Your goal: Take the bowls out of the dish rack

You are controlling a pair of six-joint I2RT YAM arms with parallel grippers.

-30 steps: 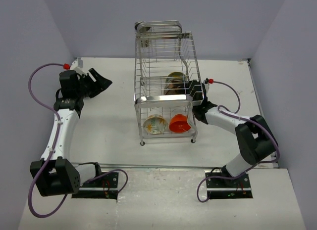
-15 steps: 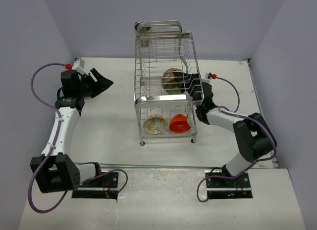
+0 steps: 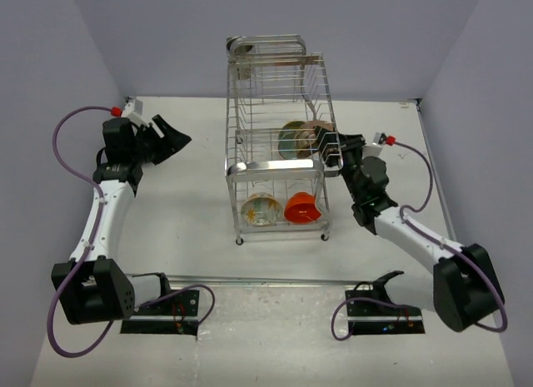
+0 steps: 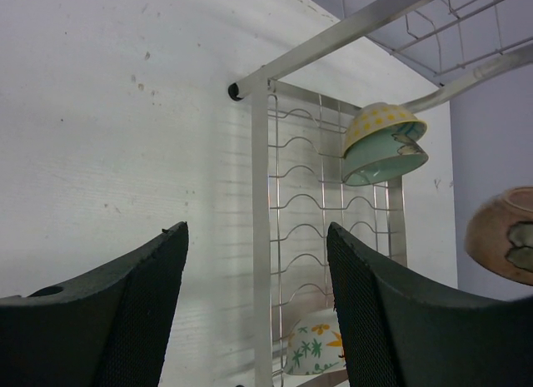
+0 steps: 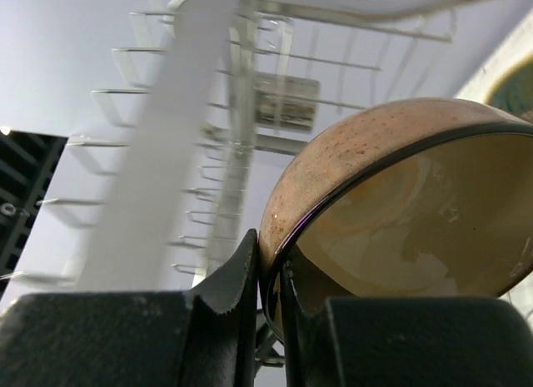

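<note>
My right gripper is going to place the brown bowl. It will put it down on the table (image 3: 391, 172) between the dish rack and the purple side nearest that gripper.
The chrome wire dish rack (image 3: 237, 166) stands mid-table. My right gripper (image 3: 331, 146) is shut on the rim of the brown bowl (image 3: 316, 136), holding it on edge at the right side of the rack, below the upper tier. In the right wrist view the fingers (image 5: 237, 275) pinch that brown bowl (image 5: 391, 195) at its dark rim. A greenish bowl (image 3: 291, 141) stays on the lower tier. The pale patterned bowl (image 3: 261, 209) and the orange-red bowl (image 3: 302, 209) lean in the lower tier. My left gripper (image 3: 172, 138) hangs open, well left of the rack, holding nothing.
The left wrist view looks at the rack's left side rail (image 4: 261, 237), with the greenish bowl (image 4: 383, 141), the brown bowl (image 4: 504, 235) and the pale bowl (image 4: 321, 341) beyond it. Purple walls close the table at the back and both sides.
My right arm has swung out to the right, drawing the brown bowl from above the lower tier toward the rack's right side and uncovering the greenish bowl. The left arm has barely moved.
</note>
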